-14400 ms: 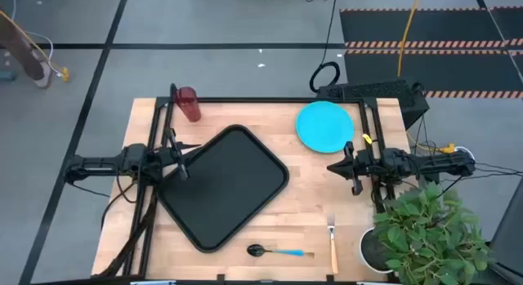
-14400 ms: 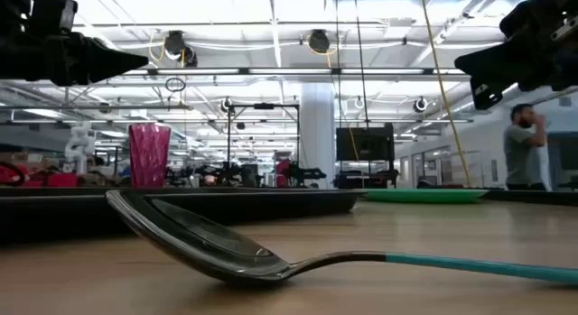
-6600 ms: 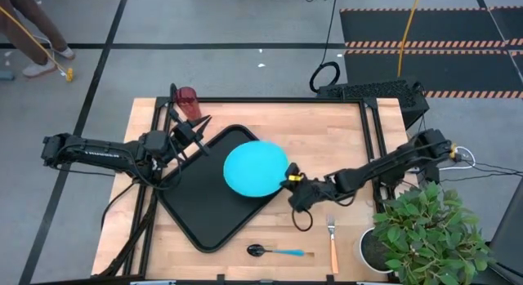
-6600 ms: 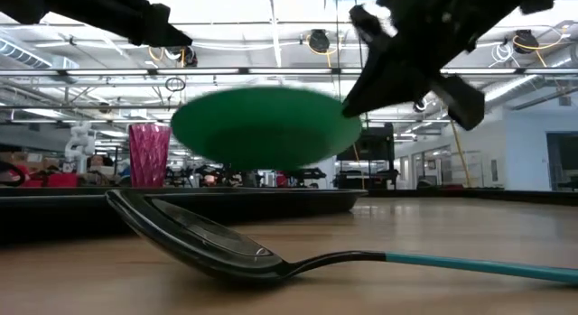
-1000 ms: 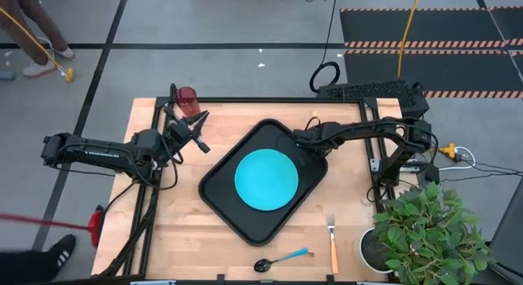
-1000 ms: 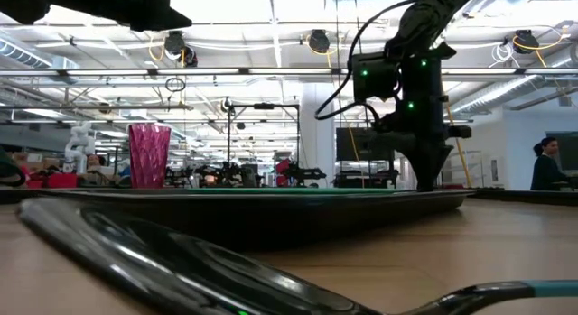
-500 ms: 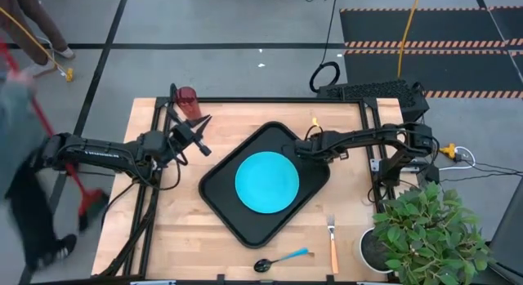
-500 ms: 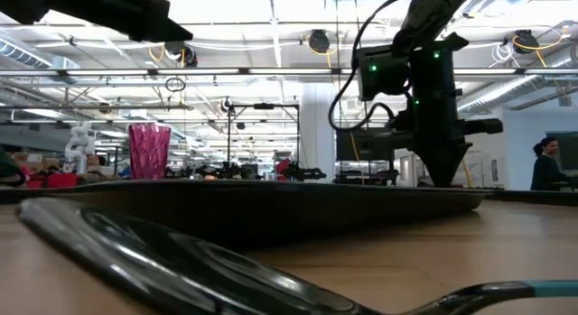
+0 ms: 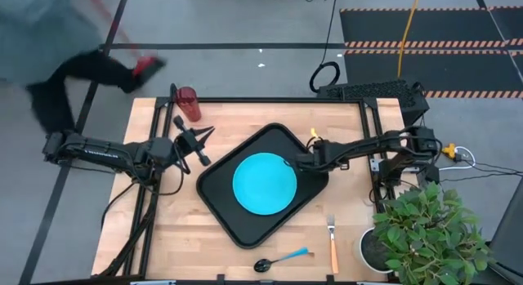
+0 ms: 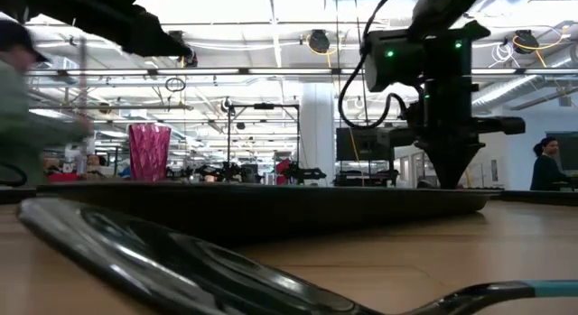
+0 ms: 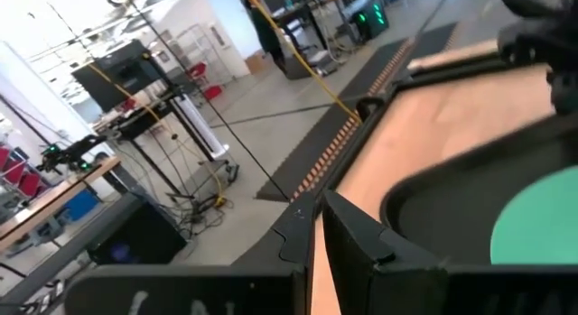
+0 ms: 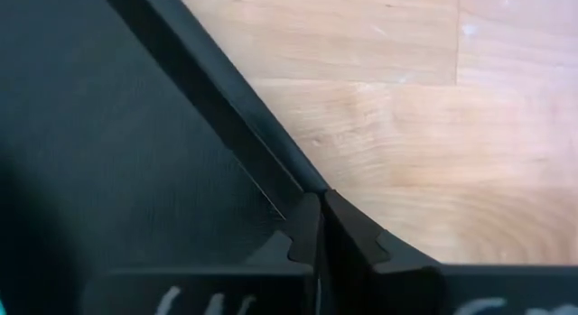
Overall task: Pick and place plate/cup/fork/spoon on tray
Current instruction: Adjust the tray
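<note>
The black tray lies cornerwise to the table's front edge, so the robot's right gripper needs to open, grip the tray's rim (image 9: 296, 139) afresh and turn the tray square.
The black tray (image 9: 221, 207) lies cornerwise mid-table with the cyan-blue plate (image 9: 264, 182) flat in it. My right gripper (image 9: 296, 161) is shut, pressing down on the tray's far-right rim, and also shows in the low view (image 10: 449, 175). My left gripper (image 9: 202, 138) is shut and empty, raised above the table just left of the tray's far-left side. The red cup (image 9: 188, 104) stands upright at the far left. The blue-handled spoon (image 9: 282, 258) and the orange-handled fork (image 9: 333, 242) lie on the table near the front edge. My right gripper presses its shut fingertips down on the tray's raised rim (image 12: 271, 162) on its far-right side. The fingers point down from above and stand on the rim. The tray lies slightly tipped on the table, its near-left side raised.
A potted plant (image 9: 425, 232) stands at the near right corner. A black frame (image 9: 163, 134) runs along the table's left, far and right sides. A person (image 9: 73, 64) moves past beyond the far left corner. Bare wood lies left and right of the tray.
My right gripper has gone down to the tray's far-right rim, and the tray with the plate has shifted slightly with it. My left gripper has drifted a little downward. A person has walked around the table's left side.
</note>
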